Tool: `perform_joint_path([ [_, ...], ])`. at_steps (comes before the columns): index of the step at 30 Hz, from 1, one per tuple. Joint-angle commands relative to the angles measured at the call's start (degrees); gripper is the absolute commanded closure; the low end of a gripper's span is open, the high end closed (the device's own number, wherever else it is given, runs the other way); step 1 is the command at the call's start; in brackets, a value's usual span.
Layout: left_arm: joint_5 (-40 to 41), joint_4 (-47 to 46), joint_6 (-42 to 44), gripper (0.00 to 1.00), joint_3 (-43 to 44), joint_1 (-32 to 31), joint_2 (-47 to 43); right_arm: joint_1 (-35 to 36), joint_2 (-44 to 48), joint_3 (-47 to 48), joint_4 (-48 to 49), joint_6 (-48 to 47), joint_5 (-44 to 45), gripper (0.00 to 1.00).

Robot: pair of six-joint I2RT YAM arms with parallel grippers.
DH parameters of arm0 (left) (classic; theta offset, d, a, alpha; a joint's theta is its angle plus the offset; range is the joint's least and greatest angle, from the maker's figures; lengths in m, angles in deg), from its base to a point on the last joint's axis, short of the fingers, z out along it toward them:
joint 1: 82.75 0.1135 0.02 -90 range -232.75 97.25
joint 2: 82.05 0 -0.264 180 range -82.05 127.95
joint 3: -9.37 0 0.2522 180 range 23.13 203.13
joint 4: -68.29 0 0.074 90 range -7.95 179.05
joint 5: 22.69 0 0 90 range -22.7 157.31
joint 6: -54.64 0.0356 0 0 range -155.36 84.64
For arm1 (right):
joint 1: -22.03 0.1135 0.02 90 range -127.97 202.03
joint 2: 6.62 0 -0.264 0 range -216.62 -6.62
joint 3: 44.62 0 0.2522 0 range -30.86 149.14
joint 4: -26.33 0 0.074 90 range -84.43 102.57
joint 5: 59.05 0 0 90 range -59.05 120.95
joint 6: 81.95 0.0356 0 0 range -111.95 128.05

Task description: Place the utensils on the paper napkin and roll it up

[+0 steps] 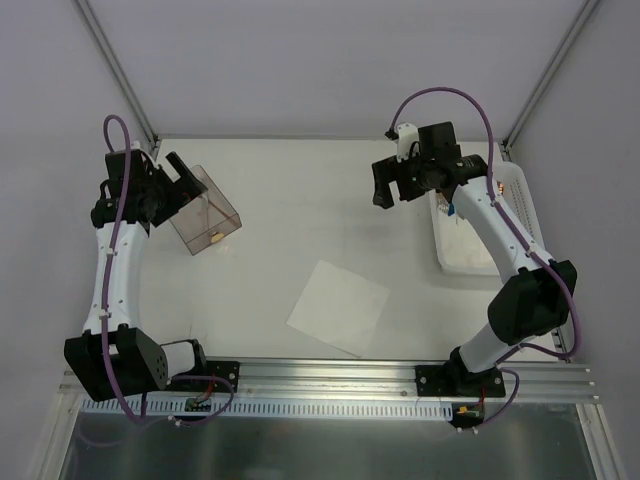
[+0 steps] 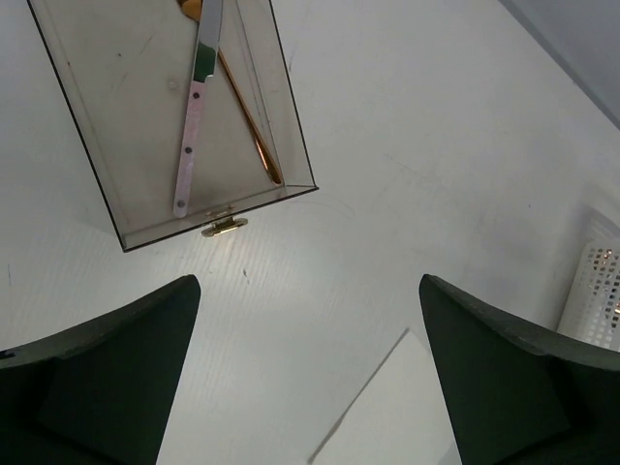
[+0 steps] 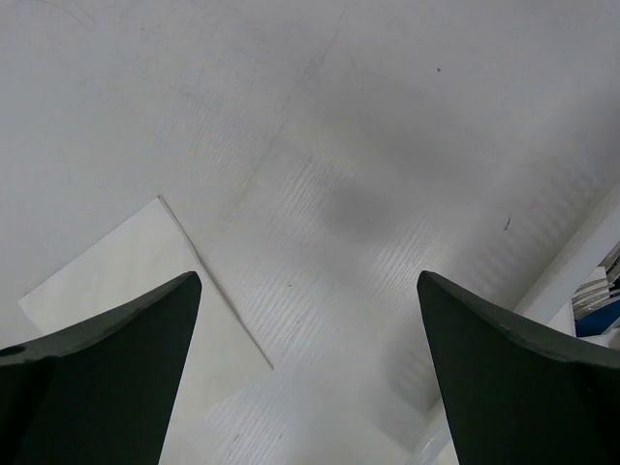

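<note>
The left gripper should next go into the clear plastic box and close on the knife's pale handle [image 1: 204, 213] [image 2: 193, 121], near the knife's blade.
The white paper napkin [image 1: 338, 306] lies flat on the table near the front middle; a corner shows in the left wrist view [image 2: 407, 417] and its edge in the right wrist view [image 3: 126, 281]. A copper utensil lies inside a clear plastic box [image 1: 205, 210] at the back left, with a pale-handled knife [image 2: 191, 136] beside it. My left gripper [image 1: 185, 172] is open and empty, held above the box. My right gripper [image 1: 395, 185] is open and empty, held high at the back right, well away from the napkin.
A white perforated basket [image 1: 480, 225] stands at the right edge under the right arm, also at the edge of the left wrist view [image 2: 596, 291]. A gold latch [image 2: 225, 227] sticks out of the box's near wall. Grey walls enclose the table.
</note>
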Motion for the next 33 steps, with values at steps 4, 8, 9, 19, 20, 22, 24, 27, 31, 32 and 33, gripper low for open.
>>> perform_joint_path([
  [4, 1.81, 0.84, 1.98, 0.01, 2.07, 0.33, 1.22, 0.99, 0.05, -0.72, -3.35, -4.87, -3.07, 0.01],
  [8, 2.16, 1.19, 2.59, 0.01, 2.42, 0.33, 1.48, 5.37, -1.26, -3.45, -5.54, -9.52, -2.29, 0.13],
  [9, 2.25, 1.28, 2.42, 0.01, 2.34, 0.33, 1.57, 6.25, -1.61, -5.02, -5.64, -10.14, -1.85, 0.15],
  [19, 5.32, 2.42, -3.99, 0.01, 1.20, 0.33, -0.01, 21.19, -7.68, -13.56, 0.51, -5.50, 7.02, 0.28],
  [20, 5.85, 2.86, -5.30, 0.01, -0.02, 0.25, -1.32, 24.69, -8.46, -14.78, 2.43, -2.01, 8.42, 0.31],
  [22, 6.46, 2.95, -5.93, 0.01, -0.99, 0.33, -1.85, 26.98, -8.73, -14.70, 2.71, -0.84, 9.31, 0.36],
  [24, 7.25, 3.30, -6.72, 0.01, -2.05, 0.33, -3.70, 29.37, -9.79, -14.79, 2.89, 1.62, 10.98, 0.42],
  [27, 9.10, 3.83, -7.60, 0.01, -3.99, 0.33, -6.16, 33.33, -11.10, -15.67, 3.24, 3.99, 14.32, 0.47],
  [31, 9.63, 4.44, -8.65, 0.01, -5.22, 0.33, -7.83, 35.35, -14.18, -15.06, 2.36, 4.97, 17.22, 0.52],
  [32, 9.98, 4.45, -8.74, 0.01, -5.66, 0.33, -8.36, 35.44, -14.97, -14.71, 2.01, 5.14, 16.88, 0.53],
  [33, 10.33, 4.62, -8.83, 0.01, -5.84, 0.33, -8.54, 35.36, -15.85, -13.83, 1.57, 5.41, 16.79, 0.53],
])
